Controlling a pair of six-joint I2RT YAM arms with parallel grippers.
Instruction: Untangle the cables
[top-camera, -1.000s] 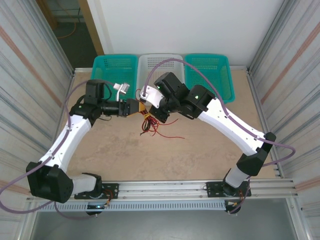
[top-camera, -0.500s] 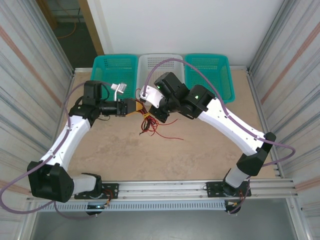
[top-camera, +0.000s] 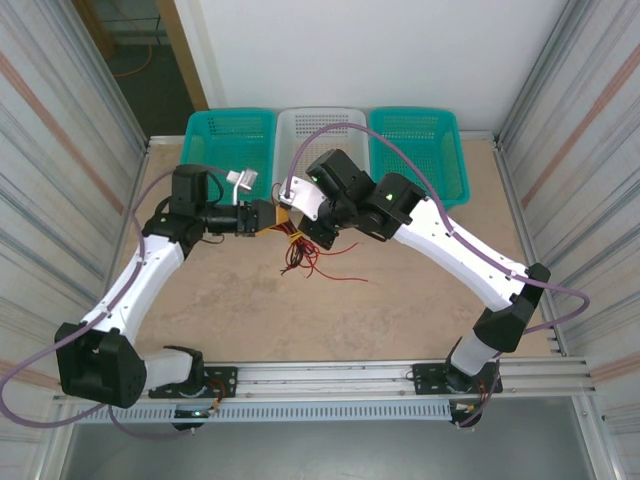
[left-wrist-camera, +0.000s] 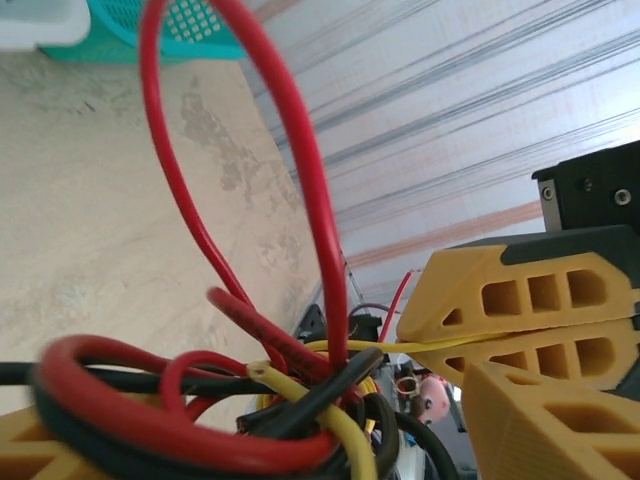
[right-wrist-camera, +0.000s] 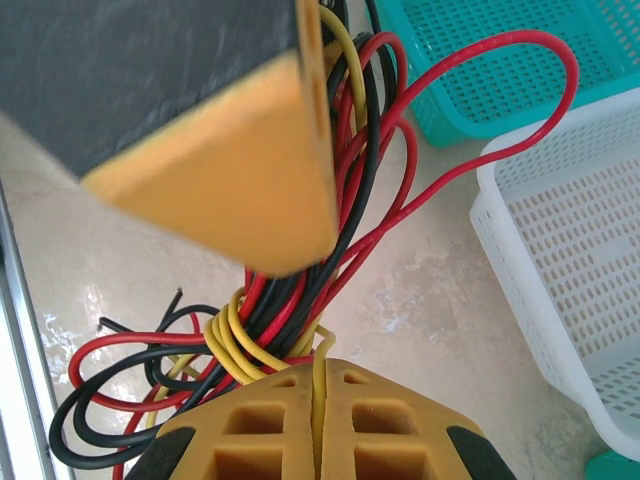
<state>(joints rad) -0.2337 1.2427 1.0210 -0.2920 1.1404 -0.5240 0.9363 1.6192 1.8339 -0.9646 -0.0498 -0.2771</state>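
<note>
The yellow coil is wrapped around the bundle close against my right gripper, so my right gripper will open, take the yellow wire (right-wrist-camera: 325, 345) beside the bundle and pull it away.
The cables (top-camera: 300, 252) are a knot of thin red, black and pale yellow wires hanging between the two grippers over the table's middle, with loose ends trailing onto the surface. My left gripper (top-camera: 268, 218) is closing on the bundle (left-wrist-camera: 200, 410) from the left. One of its orange fingers (right-wrist-camera: 220, 170) looms blurred at the top of the right wrist view. My right gripper (right-wrist-camera: 320, 372) is shut on a single yellow wire (right-wrist-camera: 321, 345) just below a yellow coil (right-wrist-camera: 228, 345) wrapped round the bundle. From the left wrist, the right gripper (left-wrist-camera: 500, 335) pinches that taut yellow wire.
Three baskets line the table's far edge: teal (top-camera: 230, 135), white (top-camera: 322, 125) and teal (top-camera: 420, 140). The white basket (right-wrist-camera: 570, 250) lies just behind the bundle. A red wire end (top-camera: 350, 278) trails right. Corrugated metal walls flank both sides.
The left gripper has moved slightly toward the front, and the right wrist has shifted a little. The hanging wires moved slightly with them. The right grip is unchanged.
</note>
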